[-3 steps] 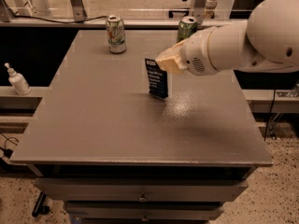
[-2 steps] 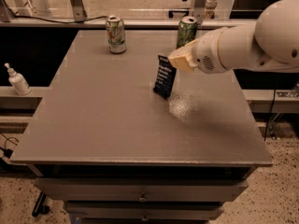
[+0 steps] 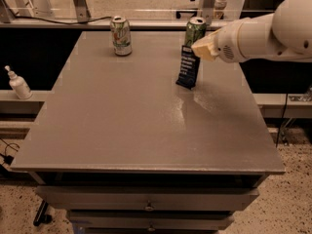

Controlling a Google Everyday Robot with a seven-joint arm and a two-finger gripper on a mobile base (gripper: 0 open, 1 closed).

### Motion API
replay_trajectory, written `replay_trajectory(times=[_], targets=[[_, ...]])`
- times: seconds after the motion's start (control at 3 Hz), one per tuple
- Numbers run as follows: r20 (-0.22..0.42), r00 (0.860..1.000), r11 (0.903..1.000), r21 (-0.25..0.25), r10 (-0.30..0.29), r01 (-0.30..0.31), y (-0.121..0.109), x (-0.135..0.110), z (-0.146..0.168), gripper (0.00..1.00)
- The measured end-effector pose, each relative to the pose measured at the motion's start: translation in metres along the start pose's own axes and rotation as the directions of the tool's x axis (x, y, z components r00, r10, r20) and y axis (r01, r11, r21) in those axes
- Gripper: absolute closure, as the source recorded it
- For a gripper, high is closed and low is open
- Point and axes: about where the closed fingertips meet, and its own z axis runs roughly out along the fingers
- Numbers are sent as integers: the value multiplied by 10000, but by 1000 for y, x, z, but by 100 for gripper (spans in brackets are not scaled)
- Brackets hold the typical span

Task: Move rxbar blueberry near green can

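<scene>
The gripper should release the rxbar blueberry on the grey table (image 3: 202, 61) by the green can's near side.
The rxbar blueberry (image 3: 188, 67) is a dark navy wrapper with white text. It hangs upright with its lower end just above or touching the grey table (image 3: 122, 121). My gripper (image 3: 202, 49) is shut on its top end, reaching in from the right on a white arm. The green can (image 3: 195, 30) stands at the table's far edge, just behind the bar and partly hidden by the gripper.
A mostly white can (image 3: 121, 35) with green and red marks stands at the far edge to the left. A white pump bottle (image 3: 18, 83) sits on a lower shelf at the left. Drawers run below the table's front edge.
My gripper has carried the bar to the right and farther back, toward the green can.
</scene>
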Motion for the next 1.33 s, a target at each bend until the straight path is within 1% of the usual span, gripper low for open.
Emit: replay_trajectory(times=[0.33,0.67,1.0,1.33], targets=[[-180,9998,9991,408,-77,84,-33,4,10,100],[-397,9992,9971,749,-69,99,-59,12,19,100],[-611,9981,9950,998,14,48,-77,21,26,100],[-831,9965,9934,1147,84,12,-89,30,31,100]])
